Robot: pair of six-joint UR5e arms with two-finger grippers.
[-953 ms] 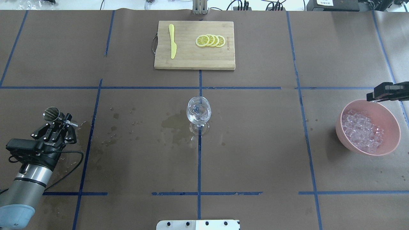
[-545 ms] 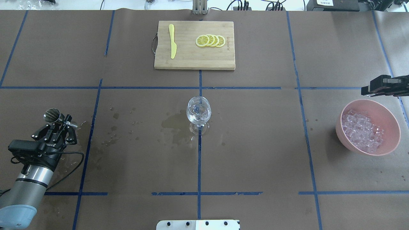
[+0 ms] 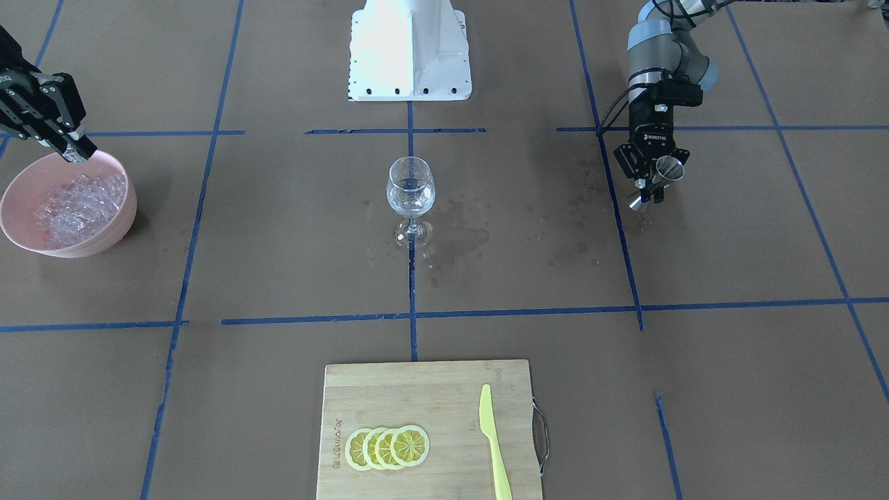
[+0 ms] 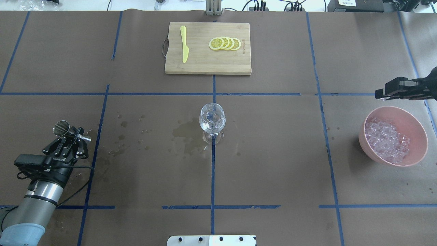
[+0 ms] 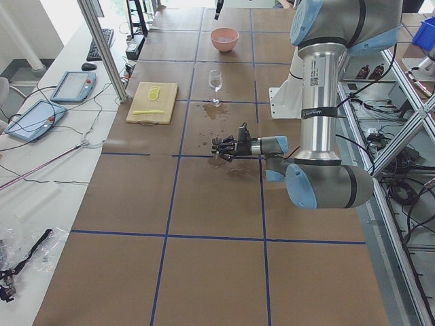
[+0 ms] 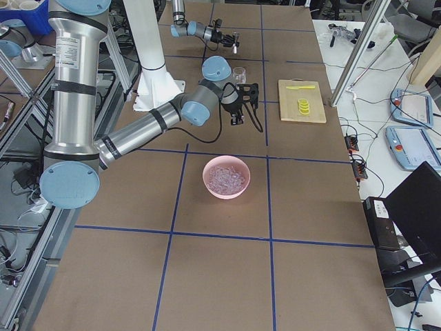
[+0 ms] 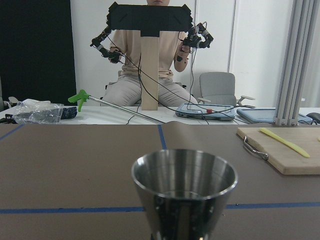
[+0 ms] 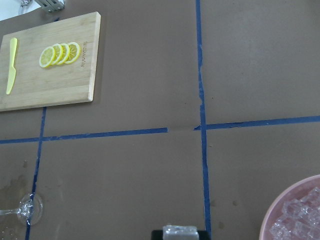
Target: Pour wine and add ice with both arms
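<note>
Next, I let go of the steel jigger with my left gripper on the brown paper point(image 3: 631, 211) beside the blue line, past the wet stains. The jigger is now held upright just above the table.
My left gripper point(image 4: 75, 134) is shut on a steel jigger point(image 4: 61, 128) and holds it upright just above the table at the left; the jigger's mouth point(image 7: 184, 172) fills the left wrist view. A stemmed wine glass point(image 4: 212, 119) stands at the table's centre with a little clear liquid, the wine, in its bowl point(image 3: 410, 196). At the right, a pink bowl point(image 4: 364, 143) holds a heap of ice point(image 4: 387, 140). My right gripper point(image 4: 379, 94) hovers beyond the bowl's far-left rim, shut on one ice cube point(image 8: 181, 229).
A bamboo cutting board point(image 4: 208, 63) at the far centre carries several lemon slices point(image 4: 225, 43) and a yellow knife point(image 4: 184, 44). Wet stains point(image 4: 184, 131) darken the brown paper left of the glass. The white robot base point(image 3: 410, 48) sits at the near edge.
My right gripper has moved left and farther away, from over the bowl's rim to beyond it. My left gripper with the jigger has shifted slightly right and nearer the robot.
</note>
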